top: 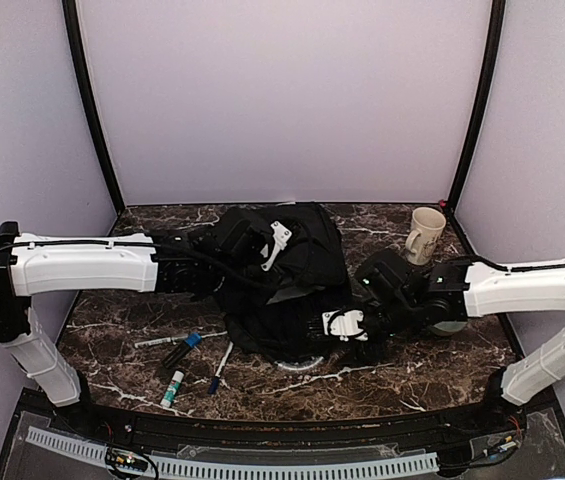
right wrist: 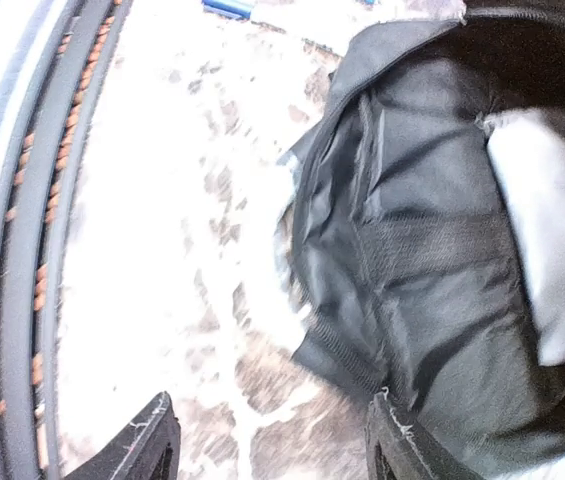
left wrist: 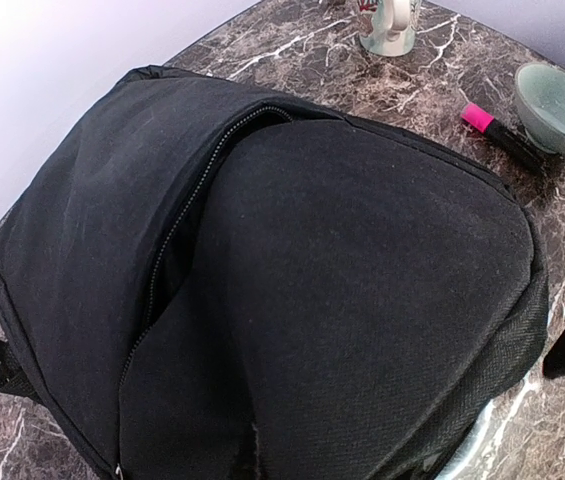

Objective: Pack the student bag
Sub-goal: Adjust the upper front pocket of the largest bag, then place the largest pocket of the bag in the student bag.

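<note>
Next, my left gripper lets go of the flap of the student bag over the near part of the black bag (top: 297, 315), beside my right gripper.
The student bag (top: 297, 265) is a large black fabric backpack lying mid-table. In the left wrist view the bag (left wrist: 362, 260) fills the frame, its zip (left wrist: 187, 215) partly open along the left side. My left gripper (top: 268, 248) sits on top of the bag's far left part; its fingers do not show, so its state is unclear. My right gripper (top: 343, 325) is at the bag's near right edge. In the right wrist view its gripper (right wrist: 272, 455) is open wide over the marble, the right fingertip (right wrist: 402, 450) touching the bag's edge (right wrist: 432, 280).
A cream mug (top: 424, 235) stands at the back right. A pink highlighter (left wrist: 497, 128) and a grey-green bowl (left wrist: 559, 105) lie right of the bag. Several pens and markers (top: 177, 355) lie on the near left of the marble table (top: 412, 370).
</note>
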